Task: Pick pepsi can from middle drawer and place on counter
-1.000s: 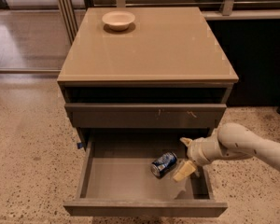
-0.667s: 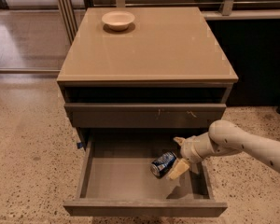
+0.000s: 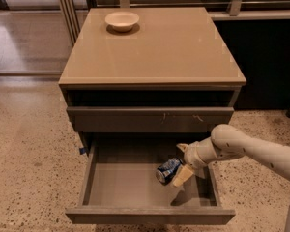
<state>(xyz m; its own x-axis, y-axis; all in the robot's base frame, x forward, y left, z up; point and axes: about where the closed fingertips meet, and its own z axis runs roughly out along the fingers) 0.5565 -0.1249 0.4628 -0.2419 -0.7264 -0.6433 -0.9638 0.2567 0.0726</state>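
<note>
I will grab the pepsi can in the open middle drawer next, closing my gripper on the can's end (image 3: pixel 175 165) nearest my arm.
The pepsi can (image 3: pixel 166 171), blue with silver ends, lies tilted on its side in the right half of the open middle drawer (image 3: pixel 150 215). My gripper (image 3: pixel 178 165) reaches into the drawer from the right. It is open, with one cream finger above and one below the can's right end. I cannot tell if the fingers touch the can. The tan counter (image 3: pixel 154 52) is the cabinet's top, above and behind the drawer.
A cream bowl (image 3: pixel 122 20) stands at the counter's back left. A closed drawer front with pale scuffs (image 3: pixel 150 119) sits just above the open drawer, under a dark open slot. Speckled floor surrounds the cabinet. My arm (image 3: pixel 251 151) crosses the drawer's right wall.
My gripper has moved left along the drawer until its fingers straddle the can's right end. The can has stayed where it lay.
</note>
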